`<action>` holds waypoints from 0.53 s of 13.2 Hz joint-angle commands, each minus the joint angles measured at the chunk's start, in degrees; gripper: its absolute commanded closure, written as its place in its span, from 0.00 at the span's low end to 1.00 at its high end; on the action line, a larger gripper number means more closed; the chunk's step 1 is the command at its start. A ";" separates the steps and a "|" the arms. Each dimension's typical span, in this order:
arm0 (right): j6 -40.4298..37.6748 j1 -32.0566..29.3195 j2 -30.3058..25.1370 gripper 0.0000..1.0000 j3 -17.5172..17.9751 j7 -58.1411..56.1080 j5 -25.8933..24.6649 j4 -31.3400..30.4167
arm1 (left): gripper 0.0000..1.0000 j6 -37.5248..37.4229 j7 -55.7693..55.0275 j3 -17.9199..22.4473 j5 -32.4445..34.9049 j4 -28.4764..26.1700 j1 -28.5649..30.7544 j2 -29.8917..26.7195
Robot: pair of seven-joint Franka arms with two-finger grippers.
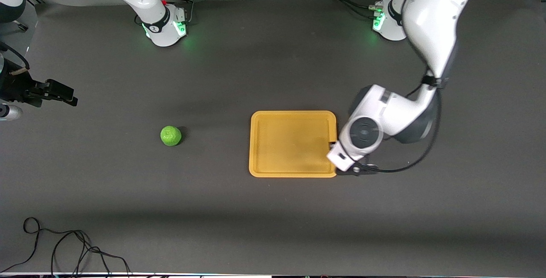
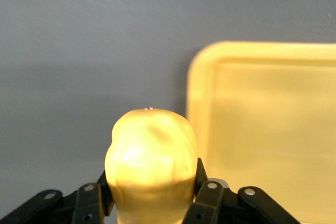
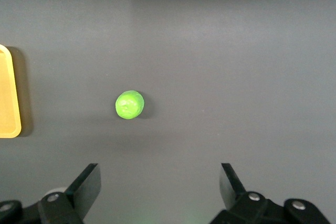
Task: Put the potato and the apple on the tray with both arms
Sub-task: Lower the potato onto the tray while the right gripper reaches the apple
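The robot's left gripper will release the potato inside the tray [image 1: 323, 143] [image 2: 236, 161], near the middle of the short rim beside it.
The yellow-orange potato [image 2: 149, 150] sits between the fingers of my left gripper [image 2: 153, 174], which is shut on it. In the front view the left wrist [image 1: 362, 135] hides both; it hangs at the edge of the yellow-orange tray [image 1: 292, 114] toward the left arm's end. The tray [image 2: 262, 51] lies bare beside the potato. The green apple [image 1: 170, 135] rests on the table, beside the tray toward the right arm's end. My right gripper [image 1: 55, 92] is open and empty, up in the air at the right arm's end. Its wrist view shows the apple [image 3: 129, 104] apart from the gripper [image 3: 160, 182].
A dark mat covers the table. A loose black cable [image 1: 64, 248] lies near the front edge at the right arm's end. The two arm bases [image 1: 164, 26] [image 1: 386, 22] stand along the edge farthest from the front camera. A tray corner [image 3: 8, 93] shows in the right wrist view.
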 commanded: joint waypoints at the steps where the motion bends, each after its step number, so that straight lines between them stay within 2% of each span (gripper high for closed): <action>1: 1.41 1.01 -0.35 0.00 0.65 -0.15 -0.09 -0.72 | 0.87 -0.29 -5.68 0.92 0.55 2.27 -4.11 3.46; 5: 1.15 9.87 -0.78 0.00 0.57 6.17 0.09 -1.16 | 0.80 3.30 -7.08 0.92 -0.94 1.57 -6.84 4.78; 7: 1.93 10.68 -1.48 0.00 0.56 6.35 0.09 -3.87 | 0.72 5.33 -7.27 1.01 -1.03 1.48 -6.93 6.27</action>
